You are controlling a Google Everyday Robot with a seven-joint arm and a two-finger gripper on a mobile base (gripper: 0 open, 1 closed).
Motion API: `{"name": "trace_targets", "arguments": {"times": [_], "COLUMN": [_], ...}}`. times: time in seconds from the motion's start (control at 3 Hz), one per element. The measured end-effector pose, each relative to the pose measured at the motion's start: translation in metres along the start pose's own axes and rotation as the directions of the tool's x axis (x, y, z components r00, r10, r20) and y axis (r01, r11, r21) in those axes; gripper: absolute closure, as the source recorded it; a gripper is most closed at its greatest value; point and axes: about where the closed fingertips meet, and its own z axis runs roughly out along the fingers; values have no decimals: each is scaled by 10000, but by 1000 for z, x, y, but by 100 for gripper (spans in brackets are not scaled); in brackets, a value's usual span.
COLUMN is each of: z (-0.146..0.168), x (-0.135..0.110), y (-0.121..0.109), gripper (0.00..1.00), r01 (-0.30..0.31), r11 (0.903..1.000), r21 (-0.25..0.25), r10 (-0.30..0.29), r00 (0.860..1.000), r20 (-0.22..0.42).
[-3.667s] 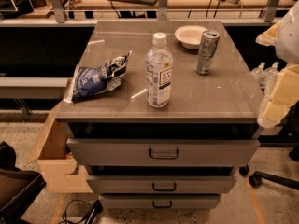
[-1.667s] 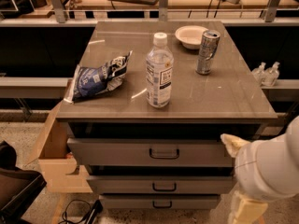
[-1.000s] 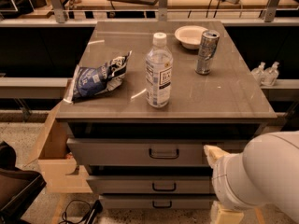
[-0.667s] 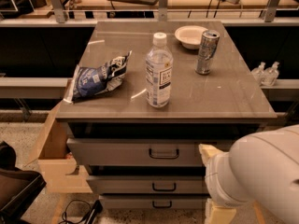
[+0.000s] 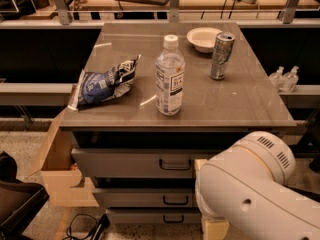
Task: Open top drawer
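The top drawer's dark loop handle (image 5: 178, 168) opens the drawer when it is pulled, so I move my gripper there next and close it on the handle.
The top drawer (image 5: 125, 162) is the widest grey front under the tabletop, with a dark loop handle (image 5: 175, 164) at its centre. It sits flush with the cabinet. My white arm (image 5: 245, 194) fills the lower right and hides the right ends of all three drawer fronts. My gripper (image 5: 200, 167) shows as two beige tips at the arm's left edge, one just right of the top drawer's handle and at about its height, the other lower, by the bottom drawer. The two narrower drawers (image 5: 145, 198) lie below.
On the grey tabletop (image 5: 250, 109) stand a water bottle (image 5: 169, 76), a blue chip bag (image 5: 105, 84), a metal can (image 5: 221, 55) and a white bowl (image 5: 204, 38). An open cardboard box (image 5: 60, 176) is left of the cabinet, a dark chair (image 5: 15, 204) at bottom left.
My arm has swung from the right side down and leftward in front of the cabinet, and now covers the drawers' right ends. The drawers and tabletop objects have not moved.
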Motion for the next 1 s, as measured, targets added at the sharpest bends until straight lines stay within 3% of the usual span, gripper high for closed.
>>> {"name": "trace_targets", "arguments": {"times": [1.0], "z": [32], "x": [-36], "y": [-9], "gripper": [0], "r01": [1123], "r11": [9923], "r21": [-530], "r10": [-1136], "r00": [9933], "r20": [-215]}}
